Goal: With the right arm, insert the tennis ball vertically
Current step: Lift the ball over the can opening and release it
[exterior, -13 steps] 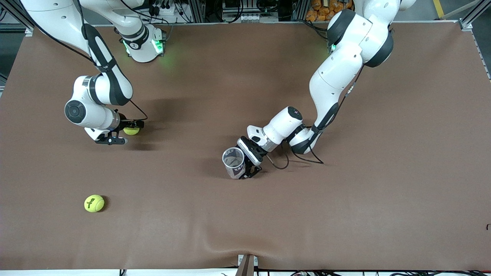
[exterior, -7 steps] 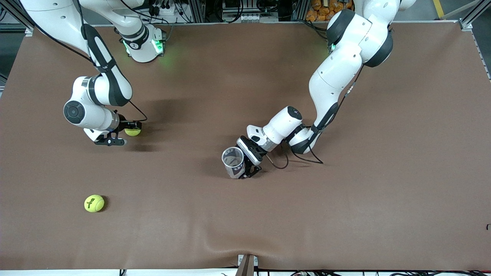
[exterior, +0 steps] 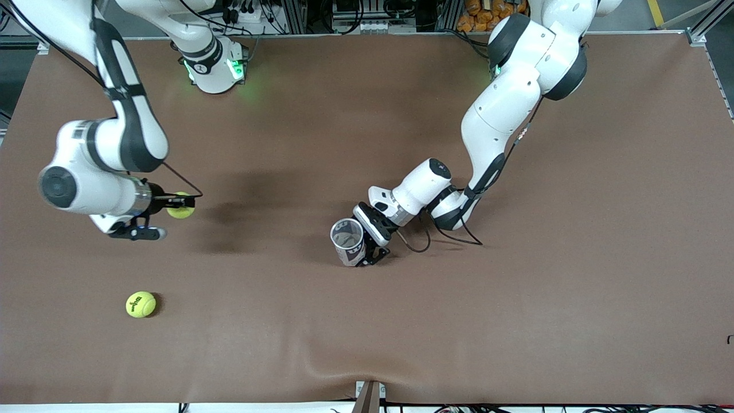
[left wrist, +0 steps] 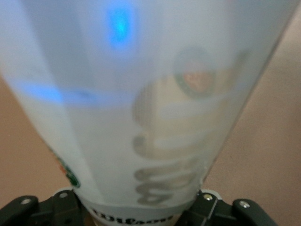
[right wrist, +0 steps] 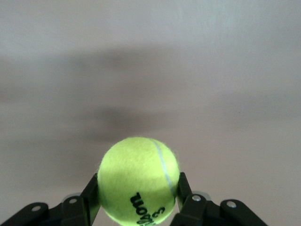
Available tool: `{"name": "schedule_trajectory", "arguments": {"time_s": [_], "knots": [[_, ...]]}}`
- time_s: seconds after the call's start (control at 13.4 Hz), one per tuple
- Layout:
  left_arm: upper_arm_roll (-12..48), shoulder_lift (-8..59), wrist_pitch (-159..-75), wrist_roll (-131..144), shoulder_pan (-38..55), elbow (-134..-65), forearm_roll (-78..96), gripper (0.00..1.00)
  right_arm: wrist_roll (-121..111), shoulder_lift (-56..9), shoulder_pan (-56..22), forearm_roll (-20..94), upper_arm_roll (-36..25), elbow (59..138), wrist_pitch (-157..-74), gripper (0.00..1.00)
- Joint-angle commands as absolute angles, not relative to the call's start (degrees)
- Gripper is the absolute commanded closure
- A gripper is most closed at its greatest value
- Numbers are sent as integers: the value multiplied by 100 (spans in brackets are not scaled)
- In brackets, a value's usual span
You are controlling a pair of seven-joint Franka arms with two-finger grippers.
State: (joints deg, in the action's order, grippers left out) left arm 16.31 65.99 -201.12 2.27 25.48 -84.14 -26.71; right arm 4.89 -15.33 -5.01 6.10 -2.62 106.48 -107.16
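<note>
The tennis ball, now in the air above the table, will be released by my right gripper inside the clear plastic ball can (exterior: 351, 244), which my left gripper is holding.
My right gripper (exterior: 180, 205) is shut on a yellow-green tennis ball (exterior: 181, 206) and holds it in the air above the brown table, toward the right arm's end. In the right wrist view the ball (right wrist: 138, 181) sits between the two black fingers (right wrist: 89, 197), with bare table under it. My left gripper (exterior: 370, 241) is shut on a clear plastic ball can (exterior: 348, 241) that stands upright on the table's middle, its open mouth up. The can (left wrist: 141, 108) fills the left wrist view.
A second tennis ball (exterior: 140, 304) lies on the table (exterior: 516, 321), nearer to the front camera than the held ball. A black cable (exterior: 414, 245) loops on the table beside the left wrist. The cloth is rippled at the front edge (exterior: 367, 376).
My right arm has lifted the tennis ball off the table and swung it a little toward its own end. The left gripper and the can have barely moved.
</note>
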Motion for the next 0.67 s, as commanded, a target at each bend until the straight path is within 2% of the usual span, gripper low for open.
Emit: {"name": "schedule_trajectory", "arguments": {"time_s": [0.0,0.45,0.6], "knots": [[1564,6662,-20197,237,2610,-8385,-2777,22,1210,-1679,-895,1149,-272,9600,-10099,73],[1521,6715,-20197,237,2680,-8367,-2777,22,3416,-2416,-1686,2907,-272,8316,-10019,73],[1521,6732,-20189,237,2689,-8350,-2769,22,4110,-2741,-2037,3093,-272,7868,-10081,73]]}}
